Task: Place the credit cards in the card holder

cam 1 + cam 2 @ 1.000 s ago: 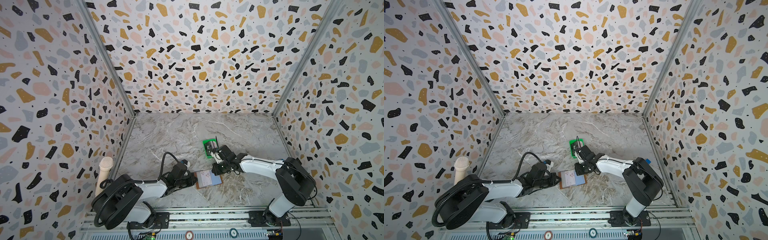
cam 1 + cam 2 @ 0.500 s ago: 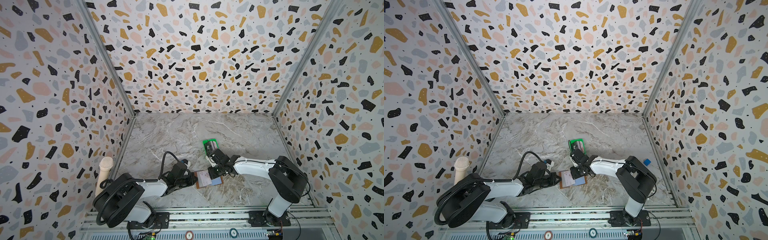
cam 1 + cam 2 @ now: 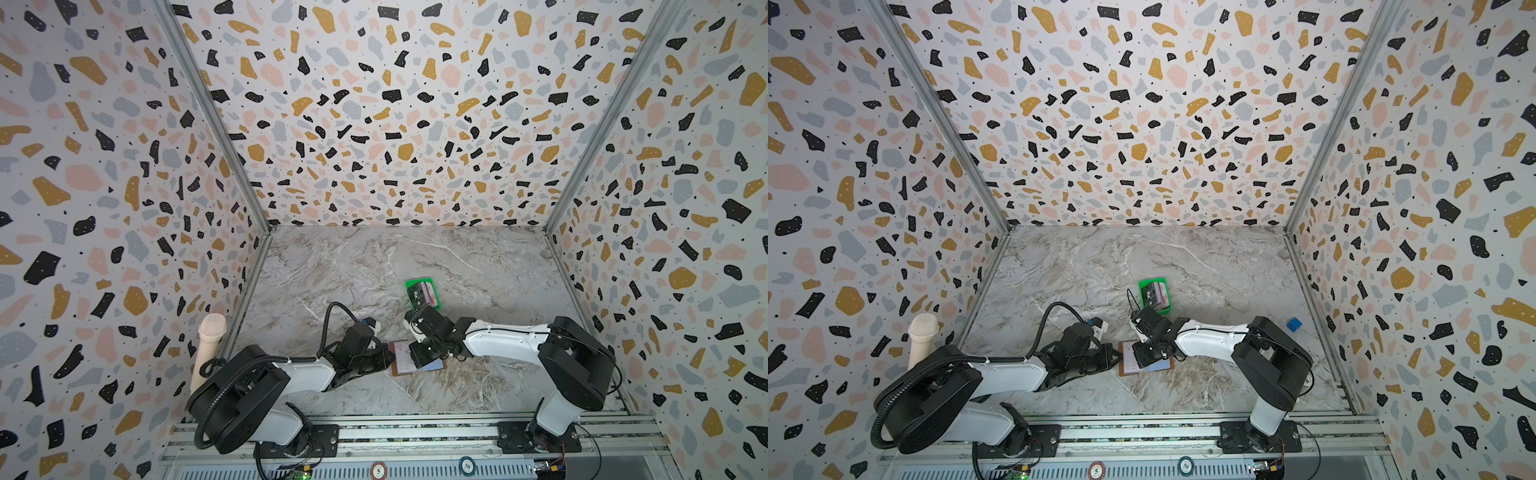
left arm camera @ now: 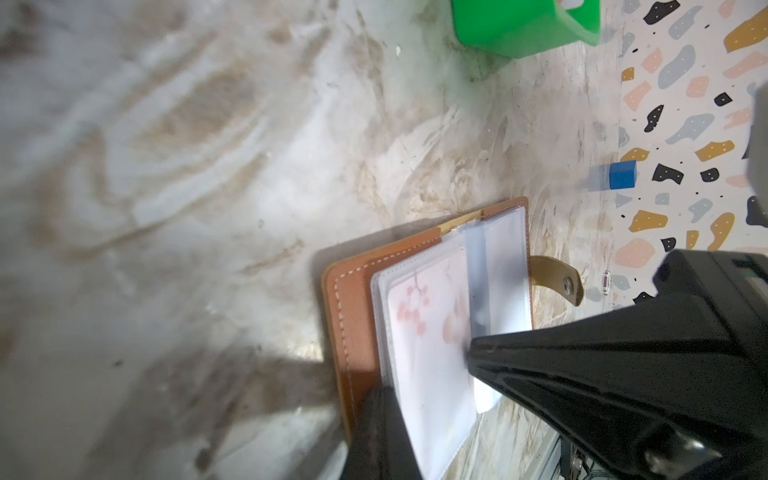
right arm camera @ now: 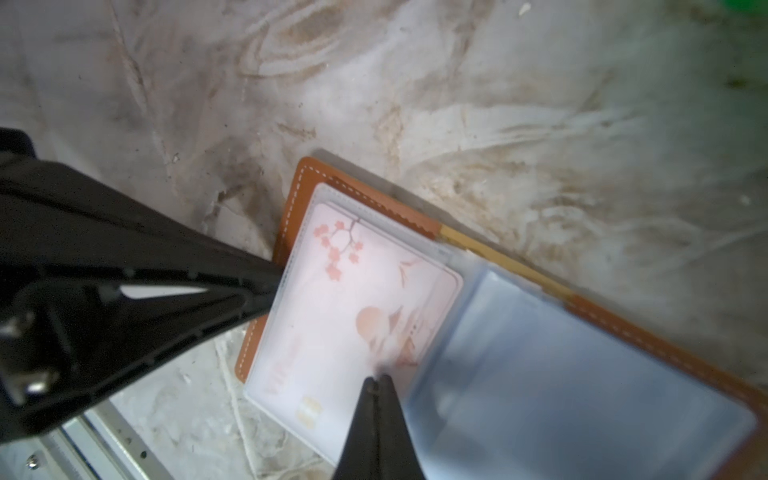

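The tip of the robot's right gripper sits on the pink card's filled sleeve, so it should move across and pinch the empty bluish sleeve (image 5: 552,400) while the left gripper presses on the card.
The tan card holder (image 3: 398,372) (image 3: 1124,372) lies open near the table's front, clear sleeves up. A pink blossom-print credit card (image 5: 353,307) (image 4: 424,332) sits in its left sleeve. My left gripper (image 3: 390,357) (image 4: 386,390) is shut, and its tip (image 5: 276,282) rests at the holder's left edge, under the sleeve's rim. My right gripper (image 3: 414,360) (image 5: 376,378) is shut with nothing between its fingers, and its tip touches the pink card beside the bluish sleeves. More credit cards (image 3: 424,293) (image 3: 1154,293) stand behind in the green tray (image 3: 409,284).
The green tray (image 4: 519,29) stands just behind the right wrist. A small blue cube (image 3: 1294,324) (image 4: 622,174) sits by the right wall. A cream microphone-like post (image 3: 210,345) leans at the front left. The holder's snap tab (image 4: 557,282) sticks out on its right side.
My right gripper has come from beside the green tray toward the front and now rests its tip on the open card holder. The left gripper has stayed at the holder's left edge.
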### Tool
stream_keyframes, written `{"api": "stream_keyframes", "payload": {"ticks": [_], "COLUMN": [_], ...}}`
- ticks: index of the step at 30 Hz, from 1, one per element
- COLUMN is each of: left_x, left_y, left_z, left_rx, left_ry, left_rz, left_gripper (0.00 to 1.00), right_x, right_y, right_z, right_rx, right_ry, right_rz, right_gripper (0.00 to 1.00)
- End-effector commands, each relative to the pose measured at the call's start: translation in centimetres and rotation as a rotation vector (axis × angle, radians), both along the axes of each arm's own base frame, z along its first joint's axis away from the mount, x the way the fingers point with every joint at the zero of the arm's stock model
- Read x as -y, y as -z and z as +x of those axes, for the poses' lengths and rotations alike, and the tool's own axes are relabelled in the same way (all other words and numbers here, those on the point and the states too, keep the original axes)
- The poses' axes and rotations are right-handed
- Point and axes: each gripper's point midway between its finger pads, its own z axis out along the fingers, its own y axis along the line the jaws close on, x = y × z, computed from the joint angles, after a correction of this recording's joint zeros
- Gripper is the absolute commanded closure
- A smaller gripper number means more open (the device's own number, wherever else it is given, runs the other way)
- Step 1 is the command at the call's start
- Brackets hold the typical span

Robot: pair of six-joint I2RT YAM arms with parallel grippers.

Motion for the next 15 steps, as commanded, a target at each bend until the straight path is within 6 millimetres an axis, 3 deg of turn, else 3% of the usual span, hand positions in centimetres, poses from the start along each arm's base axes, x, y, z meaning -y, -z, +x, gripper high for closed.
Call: {"api": "stream_keyframes", "payload": {"ticks": [1, 4, 10, 12, 15], "left_x": [-3.0, -2.7, -2.3, -2.1, -1.6], "left_y": [1.9, -0.2, -4.7, -5.3, -5.4], "left_z": [-0.9, 0.1, 1.7, 1.9, 2.1], "left_rx": [-0.063, -0.016, 0.087, 0.102, 0.107], "left_ry": [-0.028, -0.02, -0.064, -0.073, -0.074], "left_rz": [0.135, 0.135, 0.076, 0.052, 0.019], "left_gripper": [1.0, 0.97, 0.88, 0.86, 0.85], "right_x": [1.4, 2.6, 5.6, 5.7, 5.7], "right_y": [-3.8, -6.2, -8.4, -9.1, -9.1], "right_z": [0.8, 1.6, 4.7, 6.3, 9.0], "right_rx": [0.073, 0.121, 0.199, 0.223, 0.265], "right_ry": [0.053, 0.082, 0.162, 0.175, 0.196], "right_rz": [0.049, 0.095, 0.067, 0.056, -0.026], "right_gripper": [1.0, 0.93, 0.64, 0.54, 0.48]}}
